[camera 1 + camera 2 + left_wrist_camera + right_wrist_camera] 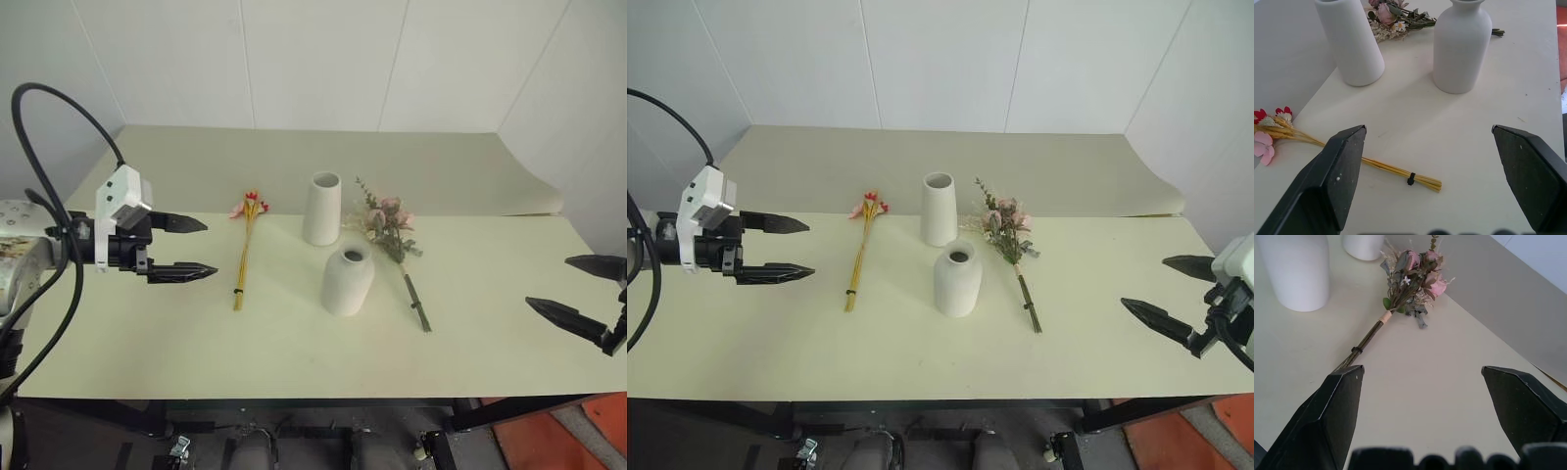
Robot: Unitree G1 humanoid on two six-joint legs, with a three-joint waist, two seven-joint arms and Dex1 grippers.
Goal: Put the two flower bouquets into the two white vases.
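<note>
My right gripper needs to grip the rose bouquet on the tan stem wrap (402, 266) (1385, 317), just below its leaves.
A slim bouquet of yellow stems with red-pink blooms (243, 253) lies flat on the pale table (147, 343), left of centre. Right of centre lies the bushier bouquet with pink roses (394, 235), its stem pointing toward the front edge. Between them stand the tall tapered white vase (322, 209) and, nearer the front, the short rounded white vase (347, 280), both upright with nothing in them. My left gripper (199, 247) hovers open just left of the slim bouquet, holding nothing. Near the table's right edge my right gripper (578, 289) is open too, well apart from the rose bouquet (1409, 281).
A lower beige surface (441, 166) runs behind the table against white walls. An orange floor patch (578, 431) shows beyond the table's front right corner. Open tabletop lies in front of the vases and toward both sides.
</note>
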